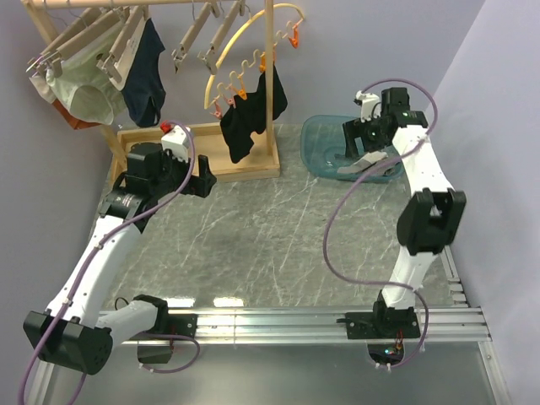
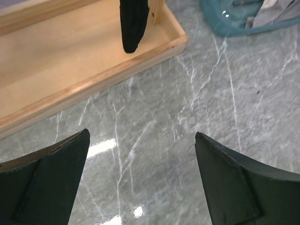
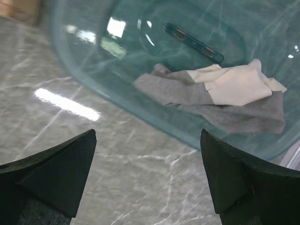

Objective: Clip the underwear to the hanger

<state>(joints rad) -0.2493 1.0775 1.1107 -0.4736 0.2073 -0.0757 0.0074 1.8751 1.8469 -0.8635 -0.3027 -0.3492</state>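
I see the underwear is crumpled in the basin, so I will use my right gripper to lift it by its cream part [image 3: 240,84] onto the open marble before I clip it.
The underwear [image 3: 225,101], a crumpled grey and cream piece, lies inside a clear teal basin [image 3: 117,98] at the back right of the table. In the top view the underwear [image 1: 358,170] shows just below my right gripper [image 1: 371,152], which hangs over the basin's near rim. In the wrist view, my right gripper [image 3: 148,133] is open and holds nothing. An empty light wooden hanger [image 1: 196,38] with clips hangs from the rack's rod. My left gripper [image 1: 205,181] is open and empty beside the rack's base. Only marble floor shows between the jaws of my left gripper [image 2: 142,136].
The wooden rack base [image 1: 202,160] forms a shallow tray [image 2: 61,56]. Black garments [image 1: 245,118] hang from a yellow curved hanger [image 1: 253,34]. Pale green briefs [image 1: 80,89] and navy briefs [image 1: 143,80] hang on other wooden hangers. The basin [image 1: 316,143] sits near the right wall.
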